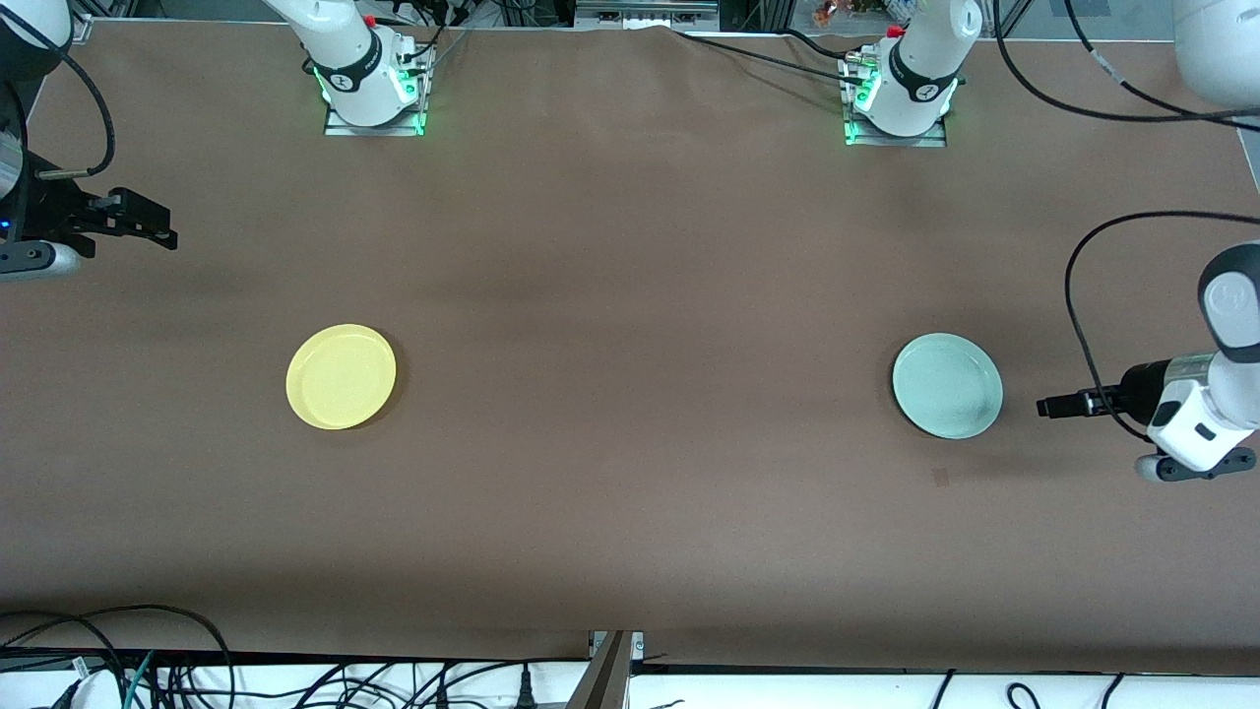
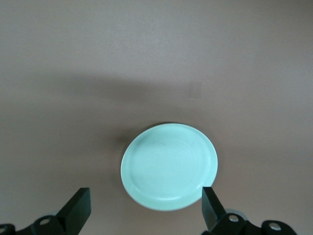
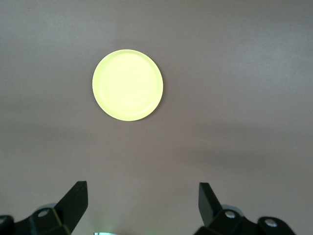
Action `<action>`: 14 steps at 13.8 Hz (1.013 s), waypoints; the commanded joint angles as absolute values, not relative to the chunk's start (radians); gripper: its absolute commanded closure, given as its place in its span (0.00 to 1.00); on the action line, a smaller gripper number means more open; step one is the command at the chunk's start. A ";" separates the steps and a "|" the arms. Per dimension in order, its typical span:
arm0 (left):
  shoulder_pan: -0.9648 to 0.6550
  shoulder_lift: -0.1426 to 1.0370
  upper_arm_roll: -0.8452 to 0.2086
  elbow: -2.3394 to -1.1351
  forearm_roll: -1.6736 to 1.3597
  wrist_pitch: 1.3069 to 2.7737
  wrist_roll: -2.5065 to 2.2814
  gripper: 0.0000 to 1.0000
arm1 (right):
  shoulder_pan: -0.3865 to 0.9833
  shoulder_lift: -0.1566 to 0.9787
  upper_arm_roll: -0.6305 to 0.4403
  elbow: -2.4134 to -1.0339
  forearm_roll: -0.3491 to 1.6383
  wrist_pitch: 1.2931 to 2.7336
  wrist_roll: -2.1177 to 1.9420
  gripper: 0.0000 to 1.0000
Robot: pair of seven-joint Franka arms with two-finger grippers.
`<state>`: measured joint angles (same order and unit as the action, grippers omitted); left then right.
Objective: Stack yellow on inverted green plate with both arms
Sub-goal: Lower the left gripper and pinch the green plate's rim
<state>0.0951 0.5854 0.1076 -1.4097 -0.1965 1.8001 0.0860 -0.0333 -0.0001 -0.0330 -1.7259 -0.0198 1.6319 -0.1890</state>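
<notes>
I will close my left gripper on the green plate's rim [image 1: 1001, 395] [image 2: 123, 183], taking it on the side that faces away from the yellow plate.
The yellow plate [image 1: 341, 376] lies flat, rim up, on the brown table toward the right arm's end; it also shows in the right wrist view [image 3: 127, 84]. The green plate [image 1: 947, 385] lies flat toward the left arm's end, its hollow side seeming to face up; it also shows in the left wrist view [image 2: 169, 165]. My left gripper [image 1: 1045, 406] is open and empty, held well above the table near the green plate, with the plate's edge between its fingers in its own view [image 2: 145, 205]. My right gripper [image 1: 167, 234] is open and empty over bare table, well apart from the yellow plate [image 3: 143, 198].
The two arm bases [image 1: 372, 94] [image 1: 898, 103] stand along the table's back edge. Cables [image 1: 148, 670] lie below the table's front edge. A small dark mark [image 1: 940, 478] sits on the cloth near the green plate. The two plates lie far apart.
</notes>
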 commanded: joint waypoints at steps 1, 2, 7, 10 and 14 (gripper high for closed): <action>0.113 0.611 0.106 -1.468 -0.264 1.905 0.213 0.00 | -0.046 0.011 -0.020 -1.698 -0.018 1.609 -0.176 0.00; 0.115 0.607 0.106 -1.517 -0.268 1.975 0.230 0.00 | -0.046 0.011 -0.020 -1.698 -0.017 1.611 -0.176 0.00; 0.126 0.600 0.106 -1.638 -0.314 2.082 0.284 0.00 | -0.044 0.011 -0.020 -1.698 -0.018 1.609 -0.176 0.00; 0.127 0.589 0.106 -1.719 -0.350 2.181 0.339 0.00 | -0.044 0.011 -0.020 -1.698 -0.018 1.611 -0.176 0.00; 0.127 0.572 0.106 -1.796 -0.351 2.250 0.357 0.00 | -0.043 0.011 -0.020 -1.698 -0.018 1.611 -0.176 0.00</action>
